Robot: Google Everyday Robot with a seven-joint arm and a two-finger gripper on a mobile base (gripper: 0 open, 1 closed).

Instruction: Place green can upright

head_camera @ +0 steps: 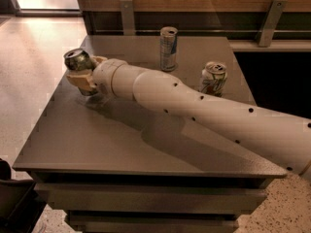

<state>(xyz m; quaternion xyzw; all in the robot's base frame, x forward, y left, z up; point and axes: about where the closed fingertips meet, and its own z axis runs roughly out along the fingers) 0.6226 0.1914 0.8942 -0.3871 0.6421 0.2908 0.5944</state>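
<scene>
Next, I release the green can upright on the grey table (pixel 85 100), near the table's edge along the floor.
The green can (pixel 77 59) is dark and shiny with a silver end. It is held tilted above the left part of the grey table (pixel 97 135). My gripper (pixel 83 74) is at the end of the long white arm, which reaches in from the right. It is shut on the green can, with tan fingers (pixel 80 81) wrapped under and beside it. The can's lower part is hidden by the fingers.
A tall slim blue-and-silver can (pixel 168 48) stands upright at the back middle of the table. A white can with green and red print (pixel 214 79) stands to the right, behind the arm. A wooden wall with metal brackets runs behind. The floor lies to the left.
</scene>
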